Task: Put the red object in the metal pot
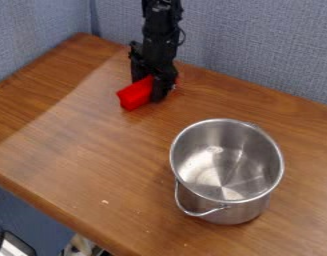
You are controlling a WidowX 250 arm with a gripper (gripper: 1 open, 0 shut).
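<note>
My gripper is going to let go of the red object, now at the wooden table's back, up at the rim of the empty metal pot (226,158), so that it will drop inside.
The red object (135,95), a small bright red block, sticks out to the left of the black gripper (154,88) at the back of the wooden table (72,130). The gripper comes down from above and is shut on the block's right end. I cannot tell whether the block rests on the wood or hangs just above it. The metal pot (181,150) stands upright at the front right, shiny and empty, with its wire handle (206,211) hanging at the front. The block is well to the upper left of the pot.
A blue-grey wall rises just behind the table's back edge. The table's left and front edges run diagonally, and the pot stands close to the front edge.
</note>
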